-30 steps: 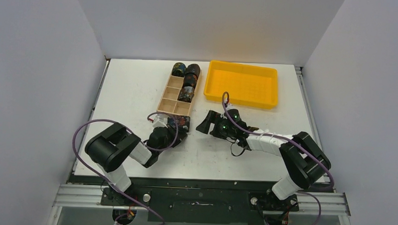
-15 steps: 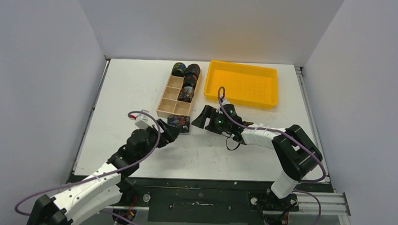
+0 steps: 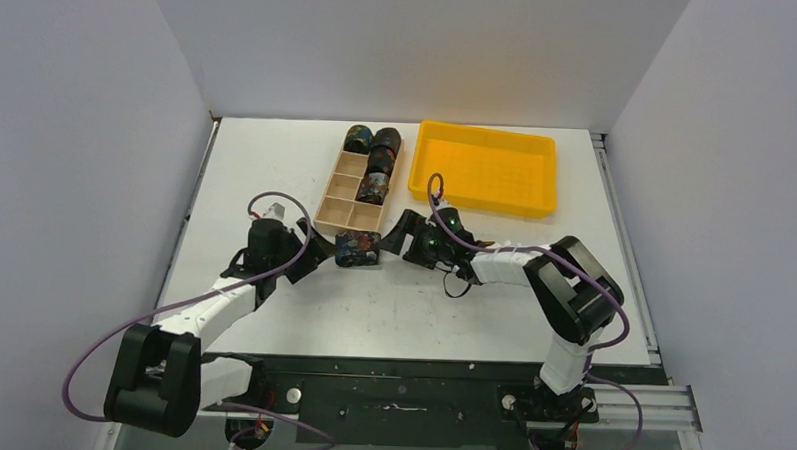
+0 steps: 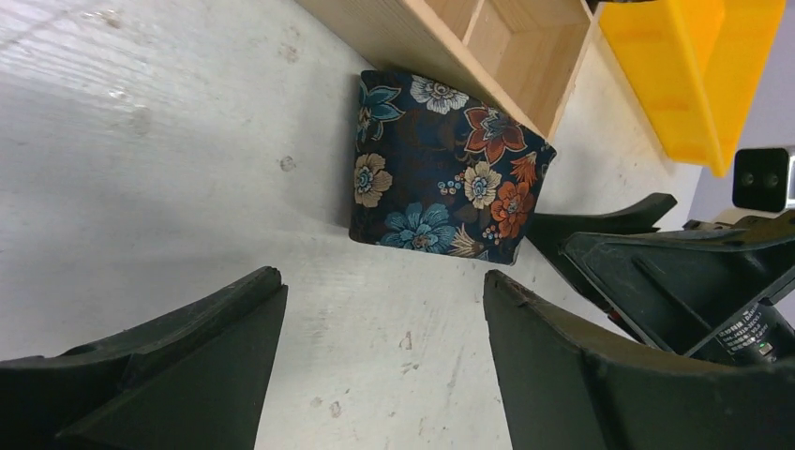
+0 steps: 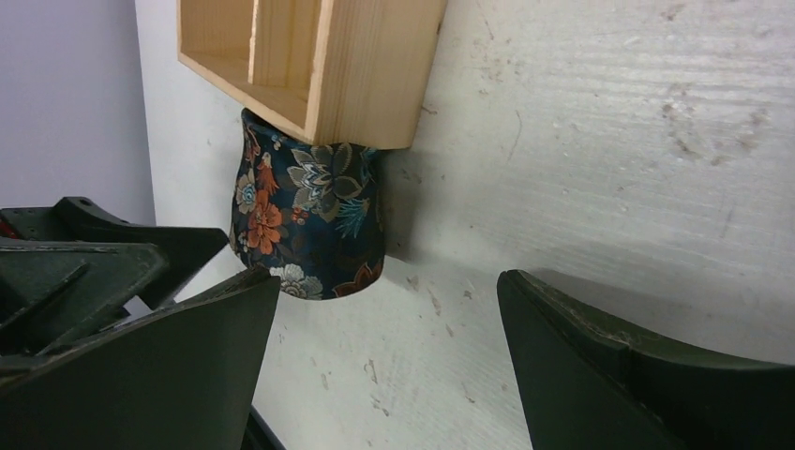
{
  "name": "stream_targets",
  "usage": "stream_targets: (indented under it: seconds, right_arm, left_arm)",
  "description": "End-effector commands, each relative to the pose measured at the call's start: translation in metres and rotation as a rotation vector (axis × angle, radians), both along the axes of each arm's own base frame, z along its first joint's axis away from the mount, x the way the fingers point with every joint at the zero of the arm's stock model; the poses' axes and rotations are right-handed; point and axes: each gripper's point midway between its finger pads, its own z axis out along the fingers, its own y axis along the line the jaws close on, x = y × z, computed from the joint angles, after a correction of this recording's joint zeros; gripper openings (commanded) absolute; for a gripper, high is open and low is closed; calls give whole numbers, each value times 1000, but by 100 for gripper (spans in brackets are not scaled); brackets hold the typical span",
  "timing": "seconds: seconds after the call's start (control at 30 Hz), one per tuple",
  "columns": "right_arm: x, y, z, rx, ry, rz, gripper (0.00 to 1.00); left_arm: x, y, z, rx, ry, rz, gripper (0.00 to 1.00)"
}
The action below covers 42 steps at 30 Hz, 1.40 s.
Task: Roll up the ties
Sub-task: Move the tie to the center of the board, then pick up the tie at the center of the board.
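Observation:
The robot's right gripper should next grab the end of the rolled tie (image 3: 374,247) (image 5: 353,217) farthest from the left gripper, just below the wooden box's near corner.
One rolled tie (image 3: 358,248), dark with blue and orange flowers, lies on the table against the near end of the wooden box (image 3: 333,211). My left gripper (image 3: 314,250) is just left of it, open and empty; in the left wrist view the roll (image 4: 445,169) lies ahead of the left gripper (image 4: 382,281). Just right of the roll, my right gripper (image 3: 404,240) is open and apart from it. The right wrist view shows the roll (image 5: 305,220) ahead-left of the right gripper (image 5: 389,281). Several more rolled ties (image 3: 381,162) fill the box's far compartments.
A yellow plastic tray (image 3: 485,168) stands right of the box at the back. The box's near compartments (image 4: 525,47) hold nothing. Both arms reach toward the table's middle, their cables looping over the near half.
My left gripper has opened and let go of the rolled tie, then drawn back to the left. The right gripper has crept left and further back, closer to the roll.

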Motion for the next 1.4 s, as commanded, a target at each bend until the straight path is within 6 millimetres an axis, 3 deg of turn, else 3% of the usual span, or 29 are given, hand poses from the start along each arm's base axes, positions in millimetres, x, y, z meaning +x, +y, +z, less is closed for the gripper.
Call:
stream_targets:
  seconds: [0.0, 0.33, 0.53, 0.87, 1.2, 1.37]
  right_arm:
    - [20, 23, 27, 83, -65, -25, 90]
    - [29, 36, 6, 46, -25, -44, 90]
    - [31, 43, -1, 27, 0, -42, 90]
    - [15, 58, -14, 20, 57, 20, 90]
    - [-6, 61, -28, 72, 172, 6, 91]
    - [-9, 53, -33, 49, 183, -12, 92]
  left_arm:
    - [16, -23, 19, -111, -81, -80, 75]
    - [35, -21, -10, -122, -9, -6, 70]
    - [42, -24, -22, -139, 10, 10, 59]
    - [41, -30, -23, -168, 3, -7, 54]
    - [27, -32, -30, -182, 0, -4, 54]
    - [20, -30, -18, -196, -19, -2, 61]
